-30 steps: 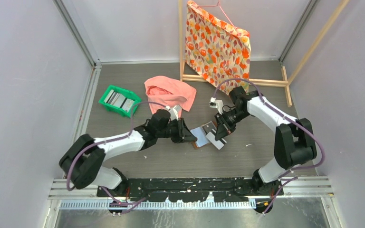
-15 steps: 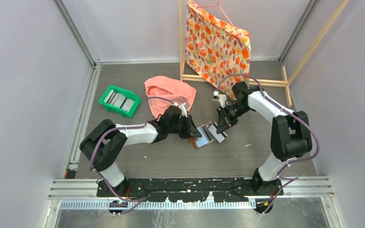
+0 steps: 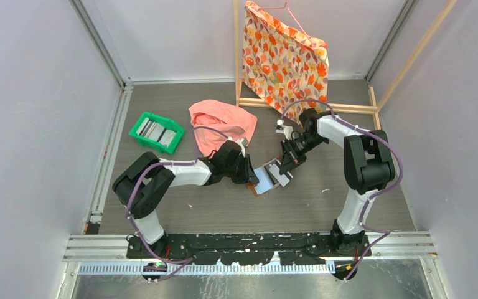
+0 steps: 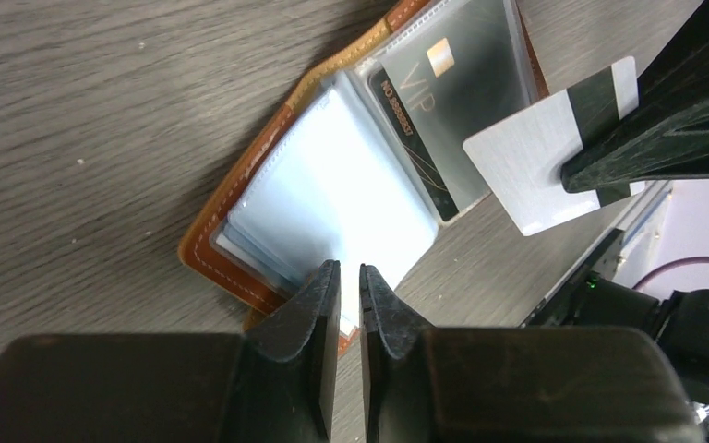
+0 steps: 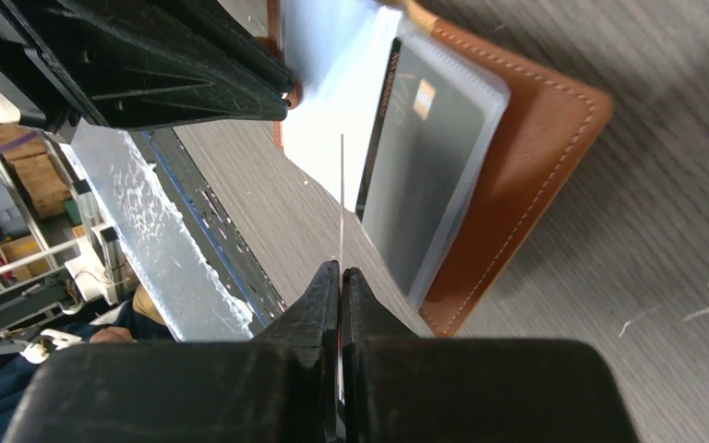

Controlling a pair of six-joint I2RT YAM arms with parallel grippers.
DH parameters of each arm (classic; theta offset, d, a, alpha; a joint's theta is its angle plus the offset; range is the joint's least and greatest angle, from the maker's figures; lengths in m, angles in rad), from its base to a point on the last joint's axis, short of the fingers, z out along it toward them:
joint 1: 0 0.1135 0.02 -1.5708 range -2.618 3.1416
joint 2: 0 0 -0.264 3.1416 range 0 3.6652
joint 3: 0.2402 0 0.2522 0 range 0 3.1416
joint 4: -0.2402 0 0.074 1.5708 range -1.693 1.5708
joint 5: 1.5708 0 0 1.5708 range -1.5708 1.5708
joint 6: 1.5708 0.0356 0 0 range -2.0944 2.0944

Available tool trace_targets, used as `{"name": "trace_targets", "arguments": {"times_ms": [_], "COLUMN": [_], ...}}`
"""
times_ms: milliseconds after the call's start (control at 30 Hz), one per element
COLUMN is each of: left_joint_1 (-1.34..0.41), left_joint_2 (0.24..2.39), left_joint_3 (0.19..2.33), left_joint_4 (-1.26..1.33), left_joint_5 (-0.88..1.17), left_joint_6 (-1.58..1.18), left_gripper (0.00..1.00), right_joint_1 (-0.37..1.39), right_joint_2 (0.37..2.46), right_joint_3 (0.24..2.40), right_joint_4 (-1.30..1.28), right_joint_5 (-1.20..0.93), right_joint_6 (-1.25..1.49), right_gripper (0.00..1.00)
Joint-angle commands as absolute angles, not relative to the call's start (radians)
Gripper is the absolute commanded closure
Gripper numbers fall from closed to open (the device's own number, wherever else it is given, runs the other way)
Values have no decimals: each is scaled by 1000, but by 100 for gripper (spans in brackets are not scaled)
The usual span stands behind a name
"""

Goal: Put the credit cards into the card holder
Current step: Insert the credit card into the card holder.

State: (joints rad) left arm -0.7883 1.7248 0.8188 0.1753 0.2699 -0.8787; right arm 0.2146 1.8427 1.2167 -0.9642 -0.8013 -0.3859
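Observation:
The silver credit card, now edge-on just off the open pockets, will be let go by my right gripper inside the card holder's pale pocket leaf (image 3: 266, 181) (image 5: 349, 106), next to the black card.
The card holder (image 3: 262, 187) lies open on the table, brown leather (image 4: 226, 263) outside with clear pale pockets inside. One pocket holds a black card (image 4: 415, 120). My left gripper (image 4: 349, 269) sits low over the near edge of the pale pocket leaf, jaws a narrow slit apart with nothing between them. From the far side, my right gripper (image 5: 340, 269) is shut on a silver credit card with a black stripe (image 4: 531, 166). That card shows edge-on (image 5: 342, 198) just off the open pockets (image 5: 425, 175). In the top view both grippers flank the holder, left (image 3: 249, 174) and right (image 3: 284, 163).
A green tray (image 3: 157, 132) with more cards stands at the back left. A pink cloth (image 3: 223, 121) lies behind the left gripper. A wooden rack with a flowered cloth (image 3: 284, 59) stands at the back, close behind the right arm.
The right gripper has drawn the silver card down and back a little, closer over the open pockets. The left arm has folded inward while its gripper stayed at the holder, jaws slightly narrower.

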Motion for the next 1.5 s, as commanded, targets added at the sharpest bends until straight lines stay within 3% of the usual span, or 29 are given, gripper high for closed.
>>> {"name": "trace_targets", "arguments": {"times_ms": [0,933,1467], "left_joint_1": [-793,-793,-792], "left_joint_2": [1732,1740,1741], "left_joint_3": [859,829,827], "left_joint_4": [127,114,123], "left_joint_5": [210,212,224], "left_joint_6": [-824,-827,-828], "left_gripper": [85,89,90], "right_joint_1": [215,278,297], "right_joint_2": [1876,1987,2029], "right_joint_3": [1273,1308,1335], "right_joint_4": [-954,-865,-928], "right_joint_5": [-855,-792,-875], "right_joint_6": [-370,-289,-343], "right_gripper": [99,98,98]}}
